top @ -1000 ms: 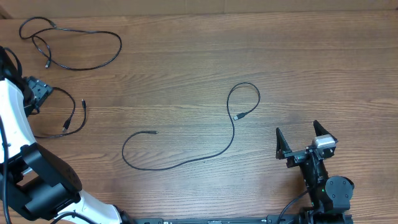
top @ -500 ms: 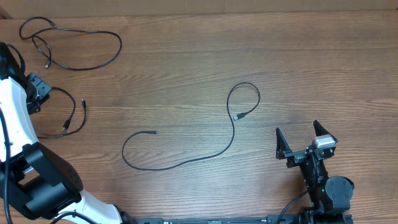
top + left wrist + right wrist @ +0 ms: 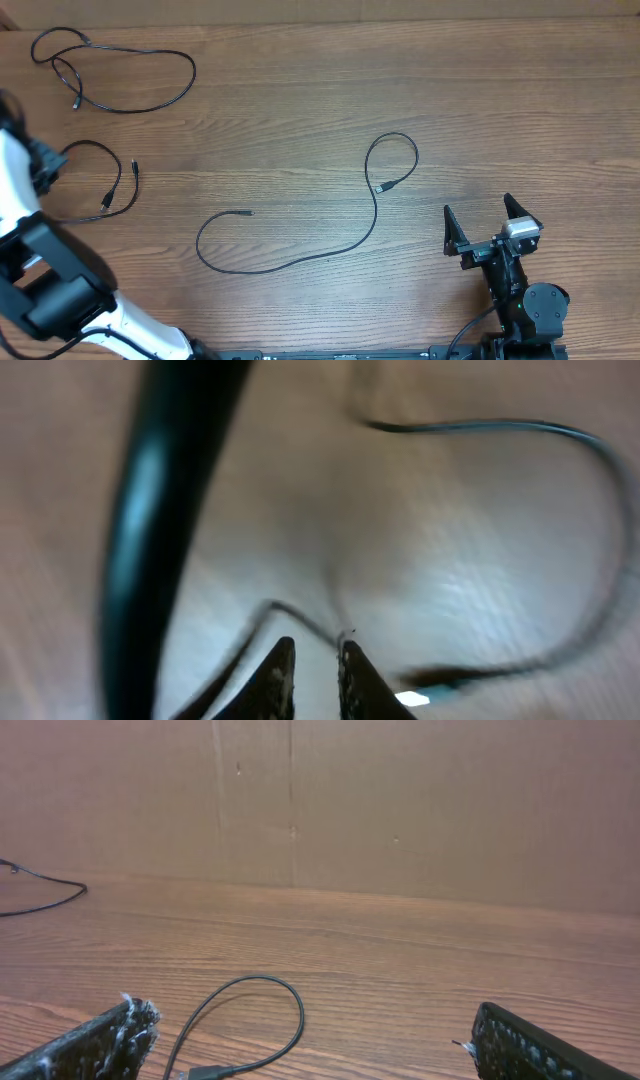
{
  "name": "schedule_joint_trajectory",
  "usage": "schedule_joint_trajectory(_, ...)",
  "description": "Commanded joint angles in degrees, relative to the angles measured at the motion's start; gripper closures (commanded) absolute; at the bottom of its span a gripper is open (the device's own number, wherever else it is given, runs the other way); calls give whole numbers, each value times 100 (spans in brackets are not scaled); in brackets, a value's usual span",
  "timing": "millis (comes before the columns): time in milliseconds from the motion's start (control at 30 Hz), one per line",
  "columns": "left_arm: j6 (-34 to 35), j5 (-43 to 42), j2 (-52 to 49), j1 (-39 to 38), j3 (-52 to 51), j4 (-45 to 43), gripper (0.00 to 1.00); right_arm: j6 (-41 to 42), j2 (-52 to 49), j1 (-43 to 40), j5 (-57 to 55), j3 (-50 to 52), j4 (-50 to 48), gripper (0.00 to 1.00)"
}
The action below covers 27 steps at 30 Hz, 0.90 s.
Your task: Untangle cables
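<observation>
The left gripper is at the far bend of the cable loop while the cable's plug ends lie curled together, so it should open and take the cable (image 3: 118,212) near its plugs.
Three thin black cables lie apart on the wooden table. One cable (image 3: 194,72) sprawls at the top left, and a long one (image 3: 376,212) snakes through the middle. The third cable (image 3: 119,172) loops at the left edge. My left gripper (image 3: 48,163) is at that loop's left end. In the blurred left wrist view the left gripper (image 3: 315,645) is almost closed, with the thin cable (image 3: 560,430) running in between its tips. My right gripper (image 3: 477,204) stands open at the lower right, holding nothing. The middle cable's loop (image 3: 245,979) lies ahead of the right gripper (image 3: 308,1013).
A thick black arm wire (image 3: 160,510) crosses the left side of the left wrist view. A brown cardboard wall (image 3: 400,800) stands behind the table's far edge. The left arm's white body (image 3: 15,190) fills the left border.
The left gripper has closed on the left cable and moved left toward the table's edge, pulling the loop's upper end with it. The right arm has not moved.
</observation>
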State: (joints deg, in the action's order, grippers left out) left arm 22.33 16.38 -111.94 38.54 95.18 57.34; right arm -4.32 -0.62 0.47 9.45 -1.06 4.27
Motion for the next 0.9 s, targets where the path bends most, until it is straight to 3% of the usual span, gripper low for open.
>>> schedule_joint_trajectory(0, 411, -129, -55, 767, 17, 133, 87, -7, 46, 17, -42, 59, -31, 0)
schedule_joint_trajectory(233, 188, -2896, -57, 1766, 17, 55, 88, -7, 46, 17, -42, 59, -33, 0)
schedule_joint_trajectory(300, 160, -3338, -57, 1875, 17, 26, 87, -7, 46, 17, -42, 59, -31, 0)
schedule_joint_trajectory(867, -192, -4369, -57, 1246, 17, 79, 86, -7, 46, 17, -42, 59, -33, 0)
